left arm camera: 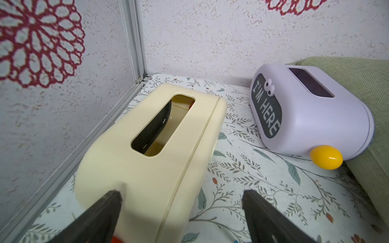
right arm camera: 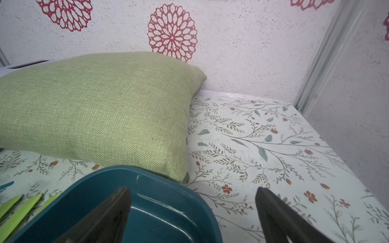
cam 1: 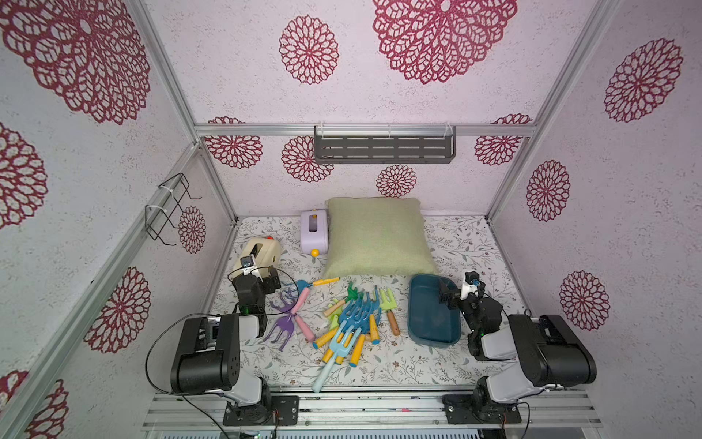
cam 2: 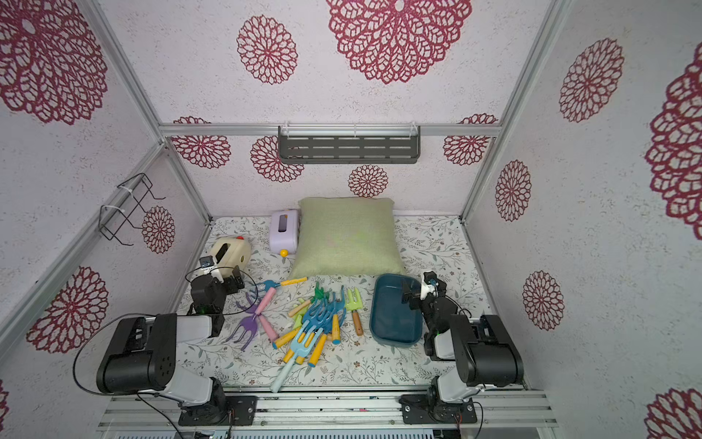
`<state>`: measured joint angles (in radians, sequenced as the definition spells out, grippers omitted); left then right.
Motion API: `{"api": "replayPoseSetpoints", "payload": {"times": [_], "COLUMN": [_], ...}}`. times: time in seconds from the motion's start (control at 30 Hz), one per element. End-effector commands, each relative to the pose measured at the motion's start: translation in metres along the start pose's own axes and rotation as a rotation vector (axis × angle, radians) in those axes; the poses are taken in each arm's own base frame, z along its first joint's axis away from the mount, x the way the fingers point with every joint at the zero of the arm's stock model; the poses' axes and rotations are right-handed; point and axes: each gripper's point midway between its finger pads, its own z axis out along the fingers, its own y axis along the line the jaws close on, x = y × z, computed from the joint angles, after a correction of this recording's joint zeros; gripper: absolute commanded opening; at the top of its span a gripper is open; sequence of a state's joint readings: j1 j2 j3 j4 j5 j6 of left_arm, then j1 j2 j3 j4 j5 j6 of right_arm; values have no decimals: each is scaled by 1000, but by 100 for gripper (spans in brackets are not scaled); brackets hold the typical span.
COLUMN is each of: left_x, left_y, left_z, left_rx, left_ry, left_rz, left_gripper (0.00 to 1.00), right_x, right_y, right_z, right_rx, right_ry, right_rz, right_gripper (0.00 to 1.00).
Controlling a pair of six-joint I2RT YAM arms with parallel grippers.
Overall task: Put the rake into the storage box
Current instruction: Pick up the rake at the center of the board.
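Observation:
Next, I close my right gripper on the brown handle (cam 1: pixel 392 317) of the green fork beside the storage box, near its green head.
Several toy garden tools lie heaped mid-table in both top views. Blue rakes (cam 1: pixel 360 308) (cam 2: pixel 323 309) with orange and yellow handles top the heap. Two purple rakes (cam 1: pixel 283 331) (cam 2: pixel 247 328) with pink handles lie to its left. The storage box (cam 1: pixel 431 317) (cam 2: pixel 395 319) (right arm camera: pixel 151 212), a shallow dark teal tub, sits to the right with nothing in it. My left gripper (cam 1: pixel 271 283) (left arm camera: pixel 182 195) is open beside the cream toaster-shaped box (cam 1: pixel 262 249) (left arm camera: pixel 147 151). My right gripper (cam 1: pixel 446 292) (right arm camera: pixel 192 192) is open above the tub's far right corner, holding nothing.
A green pillow (cam 1: pixel 376 235) (right arm camera: pixel 94 109) lies behind the tools and touches the tub's far edge. A lilac toaster-shaped box (cam 1: pixel 313 232) (left arm camera: pixel 315 117) stands to its left. A grey shelf (cam 1: pixel 383 148) and a wire rack (cam 1: pixel 167 213) hang on the walls. Green fork tines (right arm camera: pixel 19 210) lie by the tub.

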<state>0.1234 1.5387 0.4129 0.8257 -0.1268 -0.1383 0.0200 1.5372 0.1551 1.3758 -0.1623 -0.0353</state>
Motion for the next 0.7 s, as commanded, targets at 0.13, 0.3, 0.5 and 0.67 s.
{"api": "replayPoseSetpoints", "payload": {"times": [0.13,0.3,0.5,0.67], "left_x": [-11,-11,-13,-31], "left_y": [1,1,0,-8], "left_z": [4,4,3,-1], "left_rx": [1,0,4,-61], "left_ry": [-35,-34,-40,23], "left_rz": [6,5,9,62], "left_gripper": [97,97,97,97], "right_x": [-17,-16,-17,-17], "right_y": [-2,-2,-1,-6], "right_z": [2,3,3,2], "right_rx": [-2,-2,-5,21], "right_ry": [-60,-59,-58,-61], "right_rz": [-29,-29,-29,-21], "right_gripper": [99,99,99,100]}}
